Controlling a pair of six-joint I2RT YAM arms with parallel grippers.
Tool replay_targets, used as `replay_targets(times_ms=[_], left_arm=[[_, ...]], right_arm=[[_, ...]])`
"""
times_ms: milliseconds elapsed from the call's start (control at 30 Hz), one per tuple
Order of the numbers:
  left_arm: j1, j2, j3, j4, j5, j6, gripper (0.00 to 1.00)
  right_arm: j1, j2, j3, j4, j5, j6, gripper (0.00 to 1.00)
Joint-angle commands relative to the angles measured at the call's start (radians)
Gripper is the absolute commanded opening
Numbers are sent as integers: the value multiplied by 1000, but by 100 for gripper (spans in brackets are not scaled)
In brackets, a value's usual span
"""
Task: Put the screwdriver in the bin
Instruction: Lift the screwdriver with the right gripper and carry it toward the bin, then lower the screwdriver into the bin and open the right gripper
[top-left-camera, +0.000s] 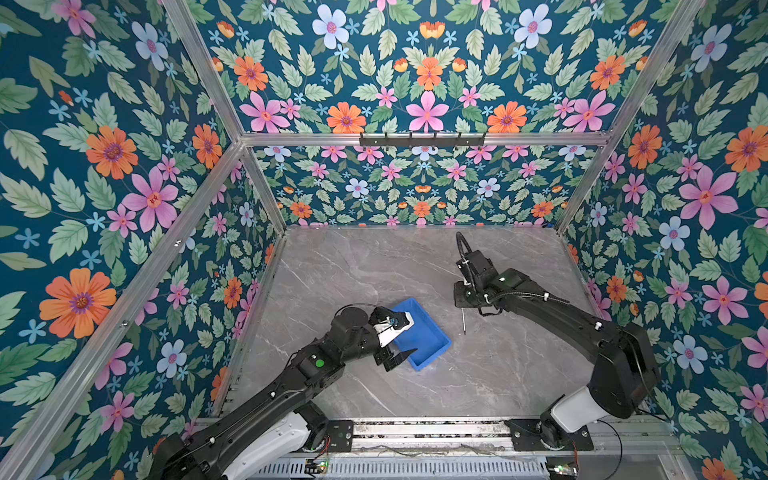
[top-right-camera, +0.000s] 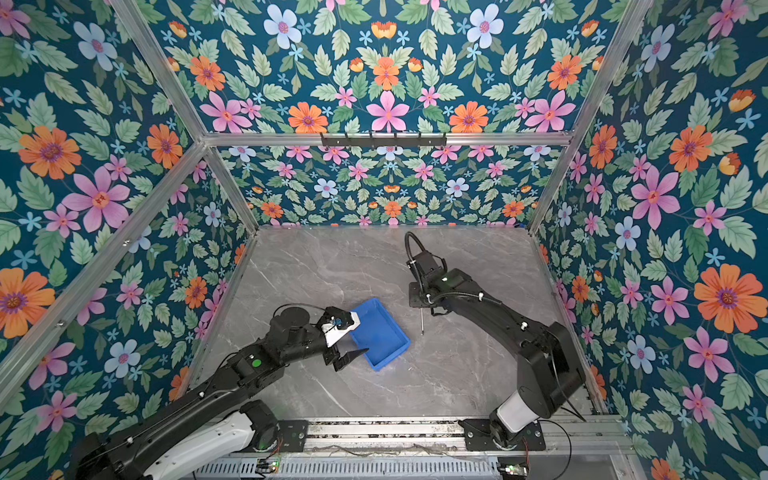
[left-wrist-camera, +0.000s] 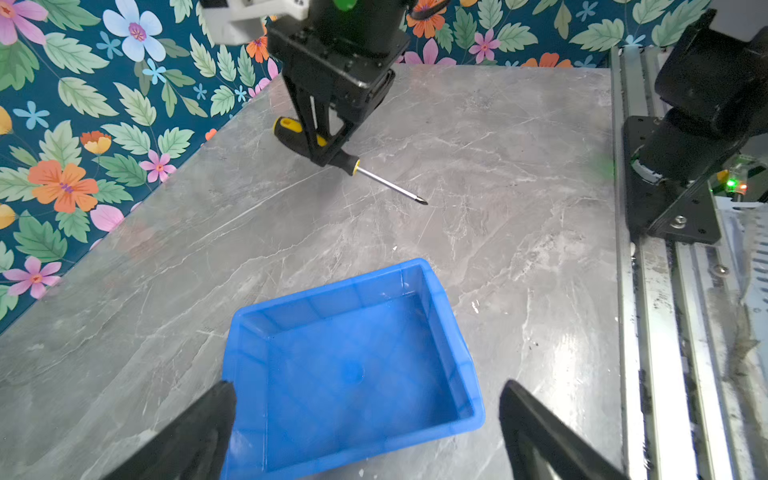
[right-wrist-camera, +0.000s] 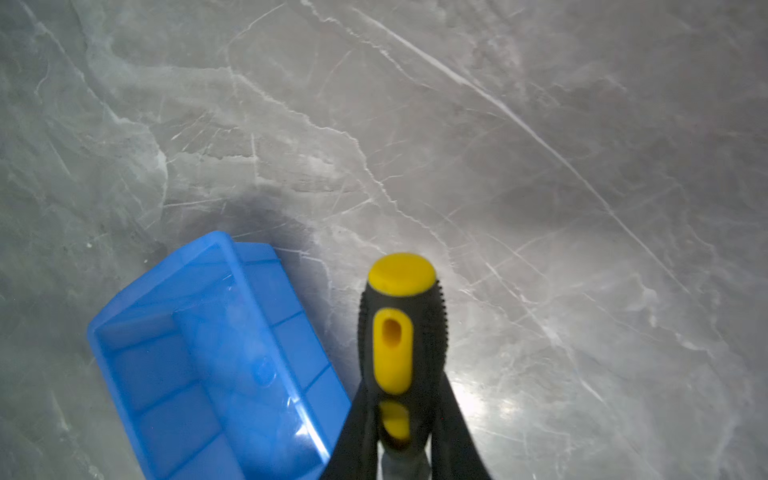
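My right gripper is going to set the screwdriver down lengthwise on the middle of the blue bin's bottom (top-left-camera: 421, 335) (right-wrist-camera: 257, 397).
The screwdriver (left-wrist-camera: 351, 163) has a black-and-yellow handle and a thin shaft. My right gripper (left-wrist-camera: 322, 145) is shut on the handle (right-wrist-camera: 392, 332), holding it tilted, tip down, and low over the marble table. I cannot tell whether it touches the table. In both top views only the shaft (top-left-camera: 464, 322) (top-right-camera: 422, 322) shows, below the right wrist and right of the bin. The blue bin (top-left-camera: 434, 356) (top-right-camera: 392, 357) (left-wrist-camera: 332, 286) (right-wrist-camera: 208, 353) is empty. My left gripper (left-wrist-camera: 368, 386) (top-left-camera: 407, 338) hangs open at the bin's near end. One finger (left-wrist-camera: 208, 419) overlaps its rim and the other is outside it.
An aluminium rail (top-left-camera: 415, 428) with both arm bases runs along the table's front edge. Floral walls close in the left, back and right. A black hook rack (top-left-camera: 422, 139) hangs on the back wall bar. Bare marble (top-left-camera: 353, 266) lies behind the bin.
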Motion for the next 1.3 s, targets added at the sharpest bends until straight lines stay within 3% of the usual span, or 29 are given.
replay_targets(times_ms=[0, 400, 833, 1267], left_arm=[[5, -49, -6, -96, -21, 11, 100], [8, -210, 9, -297, -98, 4, 100], [8, -247, -17, -302, -132, 17, 100], [8, -233, -20, -305, -131, 28, 100]], right_arm=[[52, 73, 65, 29, -18, -29, 0], [198, 321, 271, 14, -66, -99, 0], [228, 326, 145, 119, -74, -200, 0], [229, 360, 77, 138, -45, -177, 0]])
